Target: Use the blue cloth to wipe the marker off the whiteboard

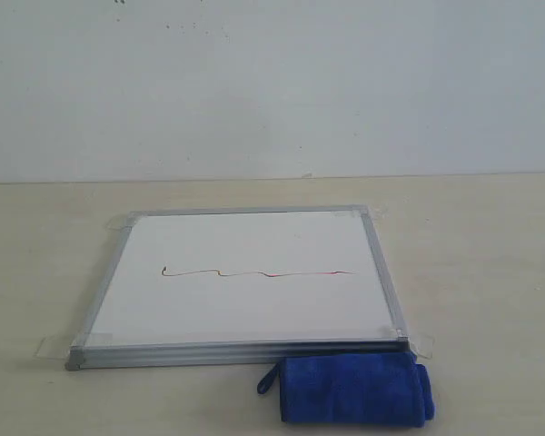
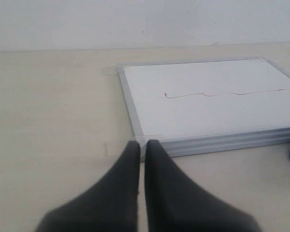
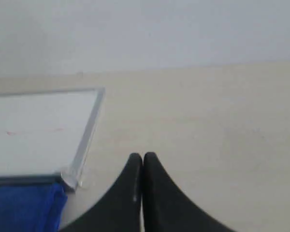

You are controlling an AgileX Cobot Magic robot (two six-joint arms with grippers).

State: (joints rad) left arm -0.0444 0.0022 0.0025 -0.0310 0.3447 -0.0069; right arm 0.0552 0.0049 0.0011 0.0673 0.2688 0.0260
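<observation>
The rolled blue cloth's middle (image 1: 355,389) is halfway between its loop end and its far end. My right gripper goes there next and closes.
The whiteboard (image 1: 245,272) lies flat on the table, silver-framed, with tape tabs at its corners. A thin wavy red-brown marker line (image 1: 259,272) runs across its middle. The blue cloth (image 1: 354,389) sits rolled against the board's near edge at the right, its loop pointing left. Neither arm shows in the exterior view. In the left wrist view my left gripper (image 2: 143,143) is shut and empty, just short of the whiteboard (image 2: 208,96) near corner, with the marker line (image 2: 222,94) beyond. My right gripper (image 3: 143,155) is shut and empty over bare table, beside the blue cloth (image 3: 24,208) and whiteboard (image 3: 38,125).
A pale beige table (image 1: 472,254) carries everything, with a plain white wall (image 1: 272,82) behind it. Bare tabletop lies to the left and right of the board.
</observation>
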